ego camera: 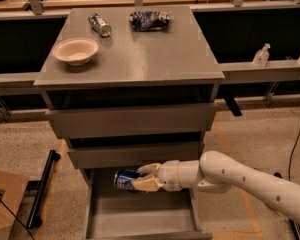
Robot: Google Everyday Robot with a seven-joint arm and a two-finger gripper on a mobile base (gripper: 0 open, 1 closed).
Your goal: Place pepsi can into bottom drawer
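Observation:
I need to release the pepsi can from my gripper on the bottom drawer's grey bottom, nearer the side (128,205) opposite my arm.
My gripper (142,178) is shut on the pepsi can (125,179), a dark blue can held on its side. The white arm reaches in from the right. The can hangs just inside the open bottom drawer (140,215), over its back left part, right below the front of the middle drawer (135,155). The drawer is pulled out toward the camera and its grey floor shows beneath the can. The can does not touch the drawer floor.
On the cabinet top (140,59) stand a beige bowl (76,50), a slim silver can lying down (99,24) and a wrinkly blue and white snack bag (148,20). The top drawer (132,120) is shut. A black bar (44,189) lies on the floor at left.

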